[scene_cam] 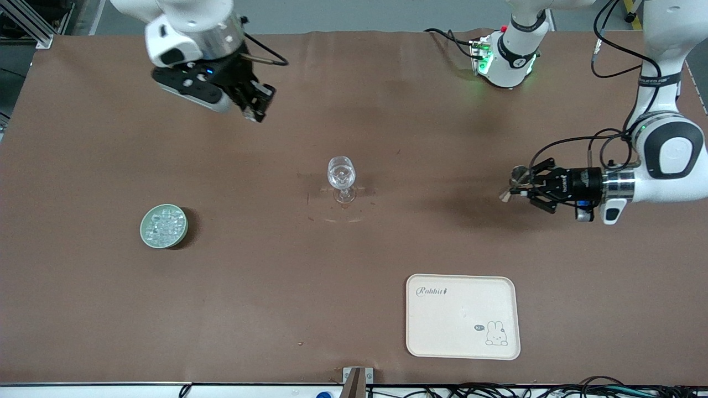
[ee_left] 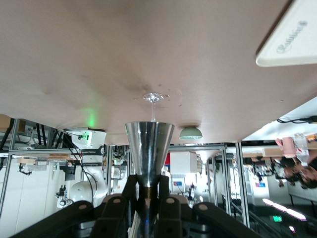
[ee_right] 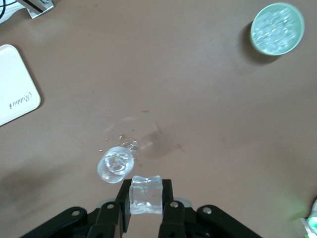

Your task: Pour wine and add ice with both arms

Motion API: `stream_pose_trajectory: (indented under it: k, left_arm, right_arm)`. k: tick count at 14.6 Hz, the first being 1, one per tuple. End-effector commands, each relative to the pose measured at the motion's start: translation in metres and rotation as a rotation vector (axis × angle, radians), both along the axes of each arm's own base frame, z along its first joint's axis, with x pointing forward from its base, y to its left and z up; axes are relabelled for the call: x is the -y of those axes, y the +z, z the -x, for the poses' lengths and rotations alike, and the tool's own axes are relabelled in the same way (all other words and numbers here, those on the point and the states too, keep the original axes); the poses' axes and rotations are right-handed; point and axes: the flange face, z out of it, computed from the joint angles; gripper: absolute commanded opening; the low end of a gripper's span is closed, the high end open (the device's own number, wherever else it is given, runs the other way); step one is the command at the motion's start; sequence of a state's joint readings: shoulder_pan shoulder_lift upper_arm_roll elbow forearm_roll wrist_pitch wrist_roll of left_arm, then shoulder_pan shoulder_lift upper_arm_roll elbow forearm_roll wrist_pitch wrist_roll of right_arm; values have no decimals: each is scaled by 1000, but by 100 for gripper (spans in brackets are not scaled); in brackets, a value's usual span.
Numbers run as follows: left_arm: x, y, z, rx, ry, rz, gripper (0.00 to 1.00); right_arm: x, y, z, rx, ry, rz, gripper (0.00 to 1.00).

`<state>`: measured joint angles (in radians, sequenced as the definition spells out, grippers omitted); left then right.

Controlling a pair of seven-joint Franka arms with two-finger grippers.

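Next, my left gripper lets go of the silvery jigger on the brown cloth (scene_cam: 529, 179) between the green-lit arm base and the cream tray.
A clear stemmed wine glass (scene_cam: 341, 178) stands upright mid-table. My left gripper (scene_cam: 522, 186) hangs over bare table toward the left arm's end, level with the glass and pointing at it. It is shut on the waist of the silvery jigger (scene_cam: 515, 180), whose cup (ee_left: 149, 148) points toward the glass (ee_left: 153, 98). My right gripper (scene_cam: 258, 109) is up over the table toward the right arm's end. Between its fingers it holds one clear ice cube (ee_right: 145, 194), with the glass (ee_right: 116, 164) just ahead of it. The pale-green dish (scene_cam: 164, 225) holds a heap of ice cubes.
A cream rabbit-printed tray (scene_cam: 463, 315) lies near the front edge, nearer to the camera than the glass, toward the left arm's end. The left arm's base (scene_cam: 506, 58) with a green light stands at the table's back edge. Brown cloth covers the table.
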<state>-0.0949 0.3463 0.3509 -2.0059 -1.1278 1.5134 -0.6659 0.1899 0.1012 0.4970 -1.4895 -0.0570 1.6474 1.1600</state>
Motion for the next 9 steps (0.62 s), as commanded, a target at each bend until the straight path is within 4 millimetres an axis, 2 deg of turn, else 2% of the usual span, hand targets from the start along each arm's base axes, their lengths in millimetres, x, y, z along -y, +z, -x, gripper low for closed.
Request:
stream_pose_trajectory:
  k: [1,5,7,9]
  left_arm:
    - [-42,-32,21,24,27,68,2]
    - [-115,-96,61,47,48,88,2]
    - [-135,-128,82,67,35,113,2]
    - [-145,-156,98,84,27,116,2]
  right_arm:
    - [-47,-39,2,-3,-30,24,1]
    - [-90,-90,2,-9,-20,28,1]
    - [-106,-114,3,-26,7,24,1]
    - [-113,-134,-3,-37,14,15,1]
